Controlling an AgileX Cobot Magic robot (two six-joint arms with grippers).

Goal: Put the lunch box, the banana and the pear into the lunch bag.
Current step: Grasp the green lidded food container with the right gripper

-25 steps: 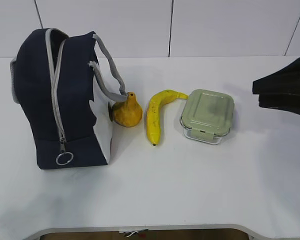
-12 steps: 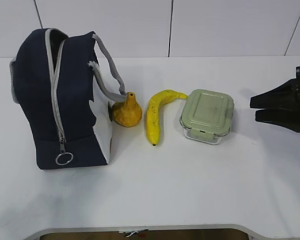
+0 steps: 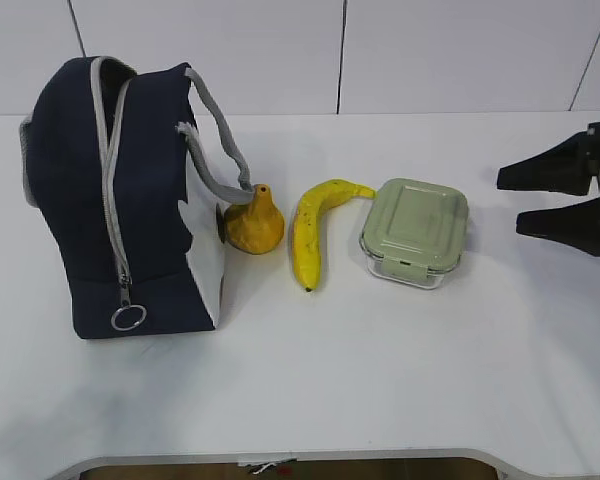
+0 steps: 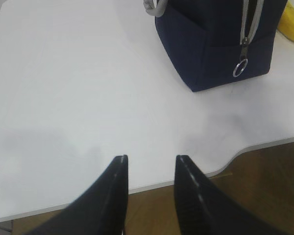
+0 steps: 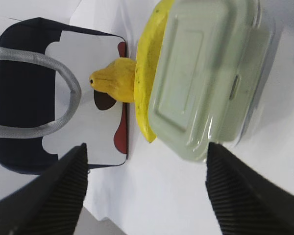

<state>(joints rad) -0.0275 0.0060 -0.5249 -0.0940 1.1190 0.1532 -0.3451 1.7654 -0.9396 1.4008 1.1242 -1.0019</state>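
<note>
My right gripper is to go to the lunch box next and close on its lid's edge (image 3: pixel 462 226) (image 5: pixel 235 88), on the side of the lunch box away from the banana.
The navy lunch bag (image 3: pixel 120 200) stands on the left of the white table, its grey zipper open with a ring pull (image 3: pixel 128 318) hanging low. The pear (image 3: pixel 255 225) sits right beside the bag's white panel. The banana (image 3: pixel 310 235) lies between the pear and the lunch box (image 3: pixel 415 230), which has a pale green lid. My right gripper (image 3: pixel 510 200) is open and empty, hovering right of the lunch box, its fingertips pointing at it. In the right wrist view the lunch box (image 5: pixel 206 78), banana (image 5: pixel 147 73) and pear (image 5: pixel 115 83) lie ahead. My left gripper (image 4: pixel 149 159) is open, near the table's front edge.
The bag's grey strap handles (image 3: pixel 220 130) arch over toward the pear. The table's front edge (image 4: pixel 225 164) curves just below the bag (image 4: pixel 210 44) in the left wrist view. A white panelled wall stands behind the table.
My right gripper has opened wide and come further into view at the right, its fingers now spread apart facing the lunch box. The objects have not moved.
</note>
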